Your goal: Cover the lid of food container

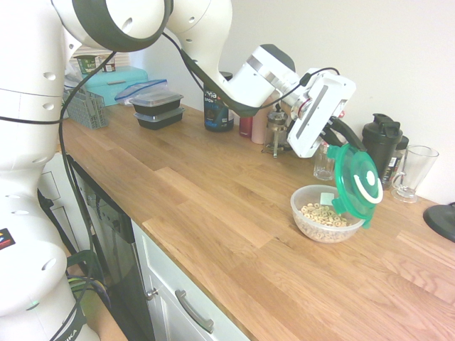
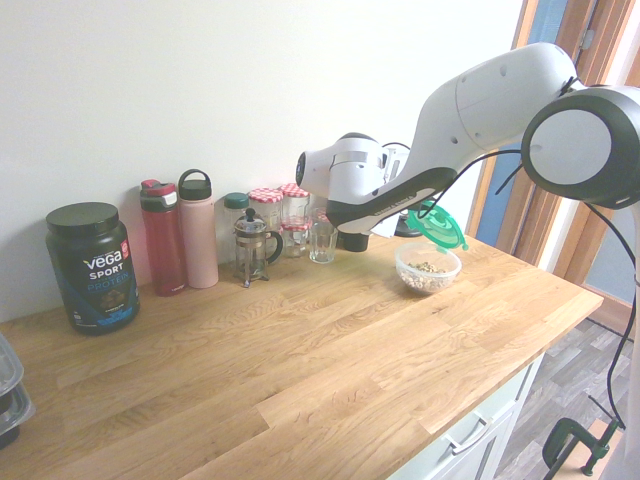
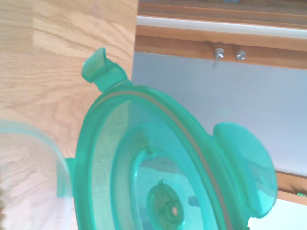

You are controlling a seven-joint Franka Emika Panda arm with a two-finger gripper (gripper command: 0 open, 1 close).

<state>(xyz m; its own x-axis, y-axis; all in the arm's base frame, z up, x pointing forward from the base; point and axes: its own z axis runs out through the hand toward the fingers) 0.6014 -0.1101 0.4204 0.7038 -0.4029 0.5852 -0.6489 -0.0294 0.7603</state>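
Note:
Next, I release the green lid, which now hangs tilted on edge, while it is still tilted, and it will drop flat over the cereal onto the food container's open rim (image 1: 313, 198).
The round green lid (image 1: 357, 183) with clip tabs and a white curved mark hangs tilted on edge, held at its upper rim by my gripper (image 1: 334, 147), which is shut on it. Its lower edge hovers just over the far right rim of the food container (image 1: 325, 214), a clear round bowl of ring-shaped cereal with one of the lid's clip tabs showing pale through its wall, standing on the wooden counter (image 1: 213, 206). In the second exterior view the lid (image 2: 436, 228) sits aslant just above the container (image 2: 428, 268). The wrist view is filled by the lid's underside (image 3: 158, 172), with the container's clear rim (image 3: 33, 158) beside it.
Behind the container stand drinking glasses (image 1: 415, 172), a dark shaker bottle (image 1: 379, 142), a French press (image 2: 251, 247), checked-lid jars (image 2: 283, 213), two water bottles (image 2: 182, 232) and a black protein tub (image 2: 93, 266). Black meal-prep boxes (image 1: 157, 107) sit far back. The counter edge runs along the front.

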